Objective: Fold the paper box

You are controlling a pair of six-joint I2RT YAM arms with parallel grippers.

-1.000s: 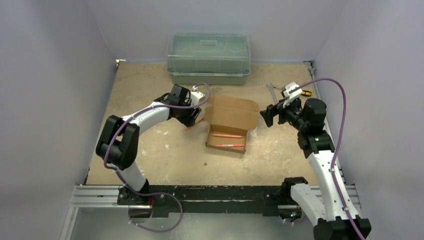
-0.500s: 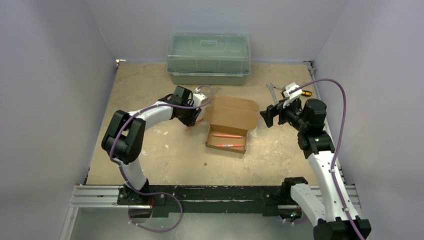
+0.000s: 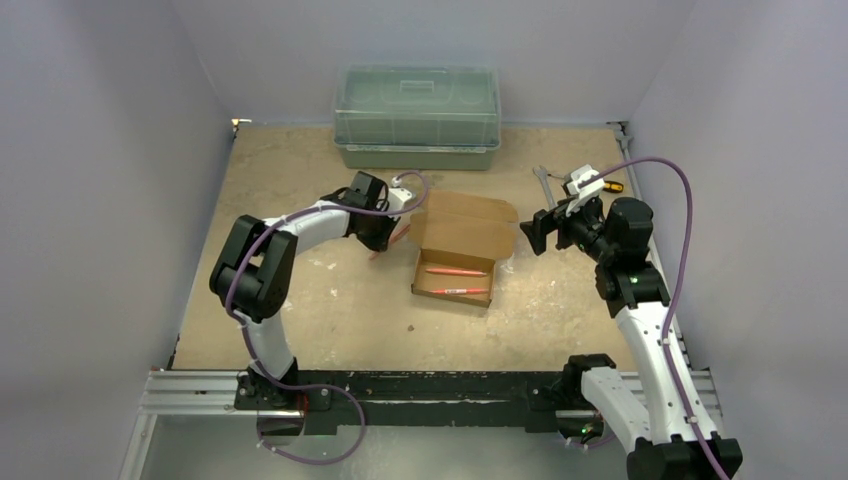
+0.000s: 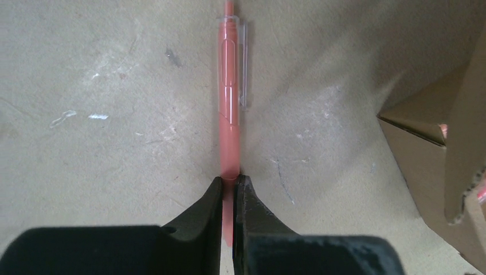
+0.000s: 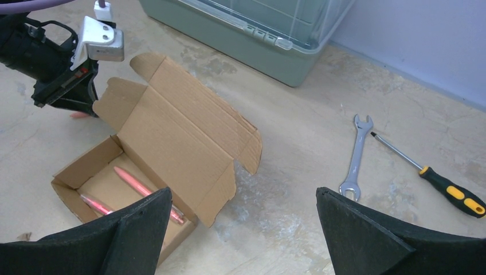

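The third pink pen will go down inside the paper box [image 3: 457, 282] between the two pink pens, set there by my left gripper.
The paper box [image 3: 462, 240] is a brown carton standing open mid-table, its lid flap upright at the back; it also shows in the right wrist view [image 5: 177, 129] and at the edge of the left wrist view [image 4: 430, 154]. Two pink pens [image 3: 456, 272] lie inside it. Just left of the box, my left gripper [image 4: 230, 179] is shut on the end of a third pink pen [image 4: 229, 86] lying on the table. In the top view that gripper [image 3: 386, 238] sits low by the box's left side. My right gripper [image 5: 243, 190] hovers open to the right of the box, holding nothing.
A green translucent lidded bin [image 3: 417, 115] stands at the back centre. A silver wrench [image 5: 355, 157] and a yellow-and-black-handled screwdriver [image 5: 438, 180] lie at the back right, behind my right gripper. Walls close in the table on both sides.
My left gripper's fingers have closed onto the pink pen on the table, and the left arm's elbow has swung a little to the right. The right arm has not moved.
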